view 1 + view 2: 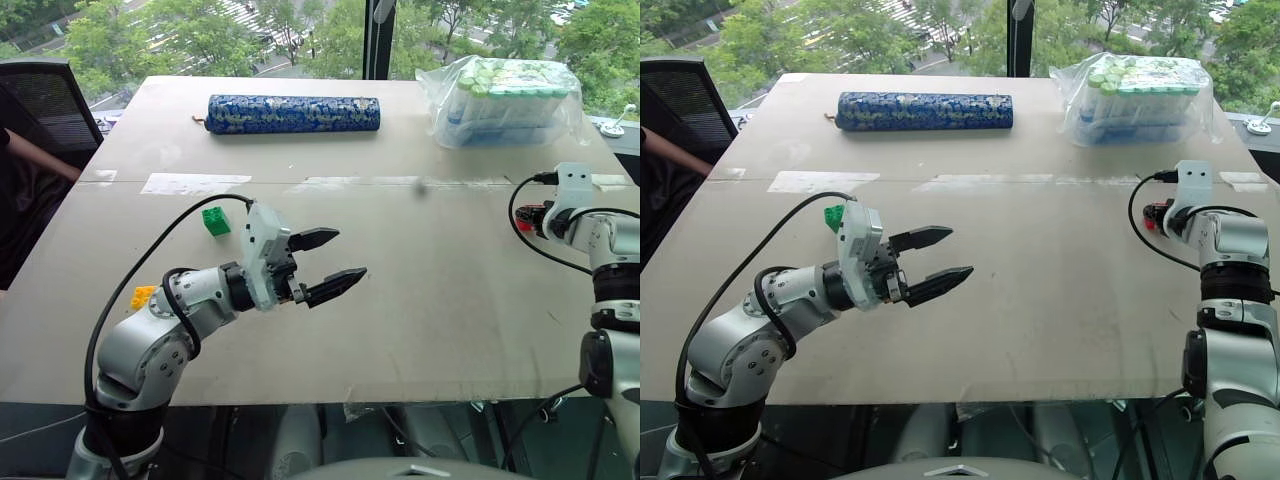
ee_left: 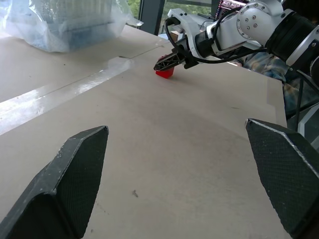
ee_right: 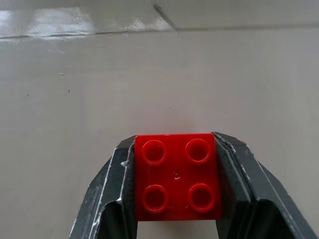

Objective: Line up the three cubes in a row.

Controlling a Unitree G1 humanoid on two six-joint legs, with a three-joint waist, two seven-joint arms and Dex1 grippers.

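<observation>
I will release the red cube with my right gripper on the bare table (image 1: 406,260) just beyond my left gripper's fingertips.
In the right wrist view the red cube (image 3: 177,181) sits studs-up between the two fingers of my right gripper (image 3: 175,145), which is shut on it at the table surface near the table's right edge. The left wrist view shows the same grip: the red cube (image 2: 164,74) under the right gripper (image 2: 165,66). The green cube (image 1: 215,220) stands on the left part of the table. The yellow cube (image 1: 142,296) lies nearer the front left, partly behind my left arm. My left gripper (image 1: 330,265) hovers open and empty over the table's middle, right of the green cube.
A long blue patterned roll (image 1: 293,113) lies across the far side. A clear plastic bag of bottles (image 1: 505,100) sits at the far right corner. A tape strip (image 1: 195,182) crosses the table. A black chair (image 1: 45,100) and a person's arm (image 1: 40,155) are at the left.
</observation>
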